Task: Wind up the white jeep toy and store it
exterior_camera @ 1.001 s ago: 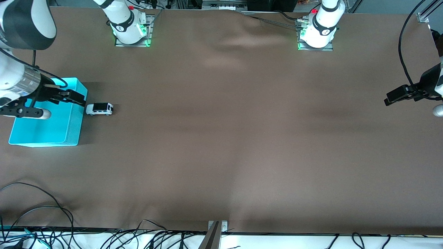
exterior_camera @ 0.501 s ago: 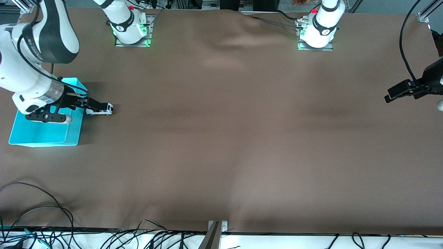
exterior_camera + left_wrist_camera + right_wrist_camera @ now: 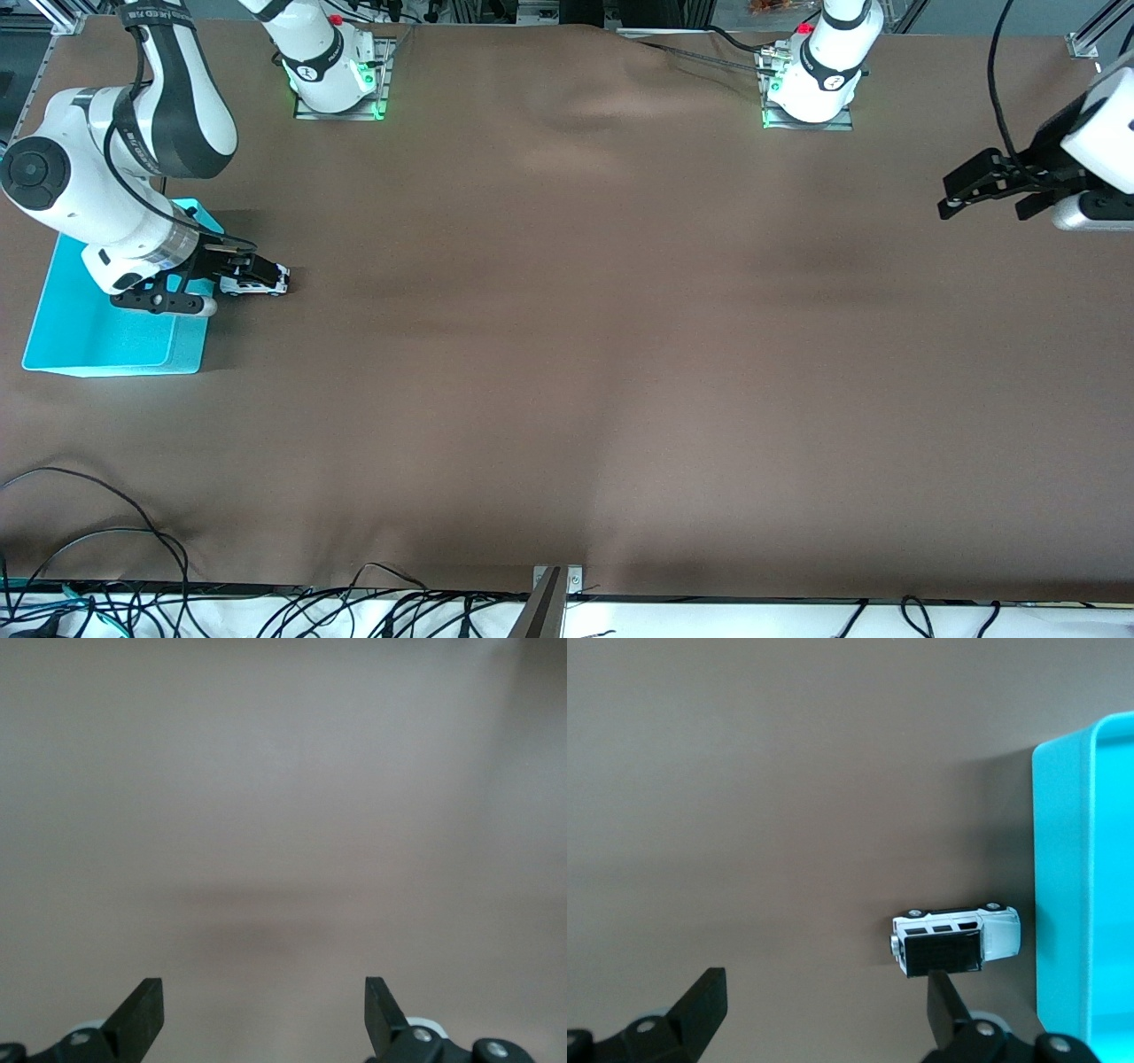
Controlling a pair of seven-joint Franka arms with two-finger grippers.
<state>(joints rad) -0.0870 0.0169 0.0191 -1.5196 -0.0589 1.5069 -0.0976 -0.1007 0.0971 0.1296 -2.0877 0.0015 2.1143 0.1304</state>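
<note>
My right gripper needs to grip across the black roof [image 3: 266, 276] [image 3: 943, 953] of the white jeep toy next, just behind its windshield, so that the toy's white hood stays free.
The white jeep toy [image 3: 263, 282] [image 3: 957, 939] stands on its wheels on the brown cloth, right beside the cyan bin [image 3: 97, 341] [image 3: 1060, 886], on the side toward the left arm's end. My right gripper [image 3: 243, 266] [image 3: 824, 1014] hangs open over the jeep. In the right wrist view one of its fingers [image 3: 943, 999] sits next to the jeep's black roof, and the toy is not between the fingers. My left gripper [image 3: 983, 197] [image 3: 264, 1014] is open and holds nothing, up over bare cloth at the left arm's end.
Brown cloth [image 3: 585, 354] covers the table, with a wrinkle [image 3: 611, 106] between the two arm bases. Loose cables [image 3: 106, 532] lie at the table's edge nearest the front camera, where a metal bracket [image 3: 556, 580] also sits.
My right gripper has swung from over the bin toward the jeep and now hangs over it. My left gripper has shifted toward the arm bases and a little toward the table's middle.
</note>
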